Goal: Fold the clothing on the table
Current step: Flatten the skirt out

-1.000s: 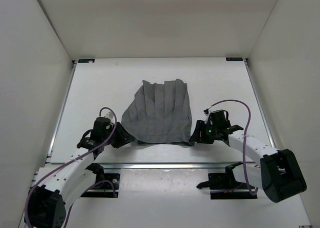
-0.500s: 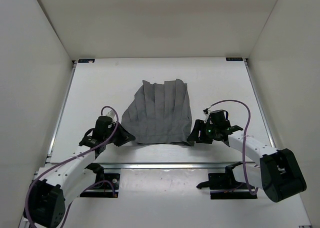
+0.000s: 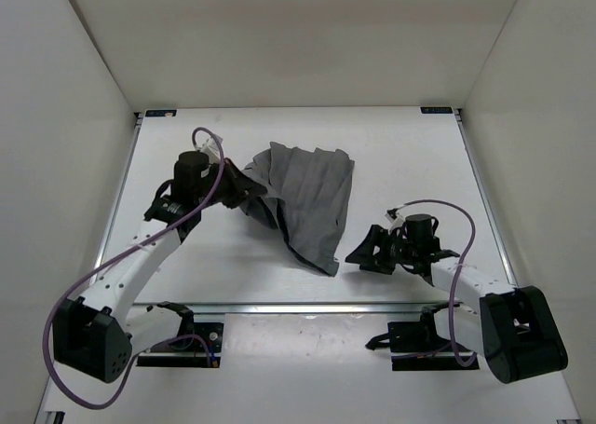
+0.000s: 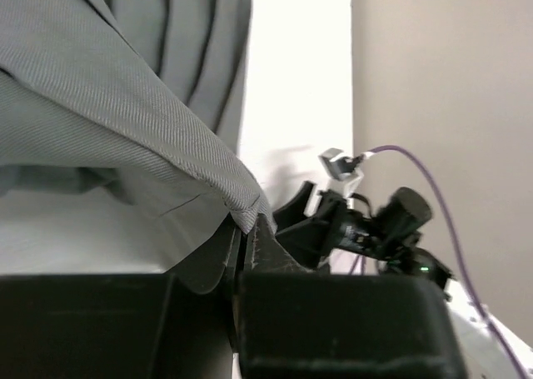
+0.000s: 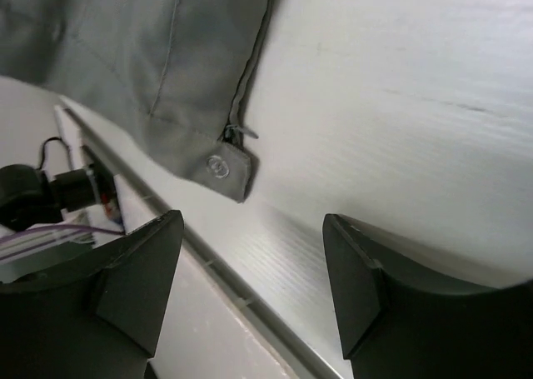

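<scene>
Next, I move my right gripper to the clothing's corner with the snap button [image 3: 331, 269] [image 5: 220, 167] and close it there, opposite the edge of the clothing my left gripper holds.
The clothing [image 3: 312, 196], dark grey and pleated, lies on the white table [image 3: 419, 163] with its near left part raised and drawn toward the far left. My left gripper [image 3: 244, 189] is shut on that raised edge; in the left wrist view the fabric [image 4: 125, 104] hangs from the pinched fingertips of the left gripper [image 4: 248, 222]. My right gripper [image 3: 361, 254] stands open just right of the garment's near right corner [image 3: 326, 266]. In the right wrist view that corner, with a snap button [image 5: 218, 167], lies flat on the table beyond the empty right gripper [image 5: 251, 221].
White walls enclose the table on three sides. A metal rail [image 3: 307, 305] runs along the near edge, close behind the right gripper. The arm bases [image 3: 186, 335] sit below it. The right arm [image 4: 366, 229] shows in the left wrist view.
The left gripper closed on the garment's near left corner and carried it up toward the far left, pulling the cloth over. The right gripper opened and stayed near its place as the right corner was pulled away from it to the left.
</scene>
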You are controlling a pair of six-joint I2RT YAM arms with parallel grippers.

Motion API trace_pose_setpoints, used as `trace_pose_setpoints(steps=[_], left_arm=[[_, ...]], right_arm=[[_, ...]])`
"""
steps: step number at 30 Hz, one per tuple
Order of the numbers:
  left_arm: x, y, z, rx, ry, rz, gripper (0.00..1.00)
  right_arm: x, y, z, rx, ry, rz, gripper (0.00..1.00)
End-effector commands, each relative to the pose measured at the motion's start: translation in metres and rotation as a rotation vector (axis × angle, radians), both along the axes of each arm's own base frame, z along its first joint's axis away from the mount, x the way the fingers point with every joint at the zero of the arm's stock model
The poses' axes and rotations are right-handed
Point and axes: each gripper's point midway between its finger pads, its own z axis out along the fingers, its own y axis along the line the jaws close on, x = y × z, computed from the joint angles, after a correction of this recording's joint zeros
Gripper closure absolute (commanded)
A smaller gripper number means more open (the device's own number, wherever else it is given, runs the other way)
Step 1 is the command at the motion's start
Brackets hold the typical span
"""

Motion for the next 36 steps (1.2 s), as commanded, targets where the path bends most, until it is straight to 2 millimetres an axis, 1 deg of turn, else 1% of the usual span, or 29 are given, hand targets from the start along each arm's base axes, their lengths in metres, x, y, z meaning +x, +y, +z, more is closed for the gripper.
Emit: trace_pose_setpoints(steps=[1, 2, 3, 4, 5, 8, 9, 10, 13, 14, 15, 16, 18, 19, 20, 21, 22, 23, 24, 25, 27, 28, 30, 31, 32, 33, 34, 35, 36], left_arm=[[0.007, -0.02, 0.032, -0.064, -0.043, -0.052, 1.0], [0.01, -0.025, 0.041, -0.078, -0.054, -0.061, 1.0], [0.012, -0.026, 0.048, -0.091, -0.063, -0.06, 1.0], [0.016, -0.029, 0.055, -0.092, -0.077, -0.071, 1.0], [0.017, -0.033, 0.064, -0.102, -0.089, -0.077, 1.0], [0.021, -0.038, 0.076, -0.111, -0.105, -0.084, 1.0], [0.02, -0.038, 0.08, -0.12, -0.111, -0.09, 1.0], [0.021, -0.037, 0.08, -0.122, -0.11, -0.085, 1.0], [0.021, -0.036, 0.08, -0.128, -0.109, -0.086, 1.0], [0.02, -0.035, 0.079, -0.129, -0.106, -0.082, 1.0], [0.02, -0.035, 0.084, -0.135, -0.112, -0.087, 1.0], [0.021, -0.035, 0.086, -0.134, -0.12, -0.081, 1.0], [0.022, -0.036, 0.086, -0.138, -0.122, -0.087, 1.0], [0.021, -0.035, 0.092, -0.148, -0.133, -0.087, 1.0], [0.021, -0.038, 0.09, -0.149, -0.121, -0.092, 1.0], [0.021, -0.039, 0.091, -0.153, -0.121, -0.096, 1.0], [0.021, -0.041, 0.098, -0.159, -0.135, -0.103, 1.0], [0.023, -0.043, 0.099, -0.156, -0.129, -0.107, 1.0], [0.025, -0.045, 0.105, -0.159, -0.139, -0.111, 1.0], [0.026, -0.045, 0.105, -0.154, -0.138, -0.113, 1.0], [0.028, -0.049, 0.113, -0.161, -0.148, -0.125, 1.0], [0.028, -0.051, 0.117, -0.165, -0.153, -0.133, 1.0], [0.028, -0.053, 0.119, -0.166, -0.162, -0.139, 1.0], [0.03, -0.055, 0.118, -0.173, -0.151, -0.146, 1.0], [0.031, -0.055, 0.117, -0.168, -0.151, -0.143, 1.0], [0.031, -0.058, 0.116, -0.169, -0.143, -0.154, 1.0], [0.033, -0.058, 0.119, -0.169, -0.153, -0.147, 1.0], [0.031, -0.059, 0.118, -0.166, -0.148, -0.154, 1.0], [0.032, -0.06, 0.118, -0.167, -0.147, -0.154, 1.0]], right_arm=[[-0.017, 0.011, -0.005, 0.097, 0.079, 0.003, 0.34], [-0.016, 0.017, 0.002, 0.138, 0.066, 0.012, 0.34], [-0.025, 0.019, -0.005, 0.15, 0.103, 0.021, 0.34], [-0.023, 0.025, 0.003, 0.176, 0.088, 0.031, 0.33], [-0.026, 0.031, 0.004, 0.202, 0.099, 0.045, 0.32], [-0.03, 0.043, 0.007, 0.242, 0.132, 0.068, 0.32], [-0.029, 0.045, 0.004, 0.236, 0.144, 0.059, 0.32], [-0.029, 0.048, 0.006, 0.247, 0.151, 0.057, 0.33], [-0.026, 0.057, 0.001, 0.216, 0.159, 0.04, 0.33], [-0.023, 0.058, -0.004, 0.195, 0.17, 0.012, 0.32], [-0.017, 0.057, -0.008, 0.174, 0.162, -0.022, 0.32], [-0.017, 0.058, -0.013, 0.164, 0.167, -0.05, 0.32], [-0.011, 0.061, -0.012, 0.186, 0.177, -0.082, 0.32], [-0.011, 0.063, -0.011, 0.206, 0.19, -0.088, 0.33], [-0.005, 0.067, -0.006, 0.232, 0.176, -0.093, 0.32], [-0.007, 0.068, -0.008, 0.236, 0.196, -0.096, 0.32], [-0.006, 0.072, -0.005, 0.254, 0.199, -0.099, 0.32], [-0.007, 0.077, -0.002, 0.272, 0.2, -0.096, 0.32], [-0.007, 0.079, -0.001, 0.284, 0.211, -0.108, 0.31], [-0.008, 0.08, -0.002, 0.285, 0.218, -0.113, 0.31], [-0.009, 0.088, 0.002, 0.314, 0.237, -0.118, 0.32], [-0.011, 0.089, 0.0, 0.321, 0.261, -0.128, 0.32], [-0.013, 0.092, 0.004, 0.351, 0.269, -0.128, 0.31], [-0.009, 0.095, 0.01, 0.379, 0.263, -0.138, 0.32], [-0.012, 0.094, 0.008, 0.384, 0.272, -0.144, 0.31], [-0.009, 0.097, 0.014, 0.405, 0.26, -0.14, 0.31], [-0.011, 0.098, 0.011, 0.384, 0.248, -0.119, 0.31], [-0.006, 0.102, 0.016, 0.379, 0.22, -0.102, 0.3], [-0.003, 0.107, 0.013, 0.335, 0.189, -0.074, 0.32]])
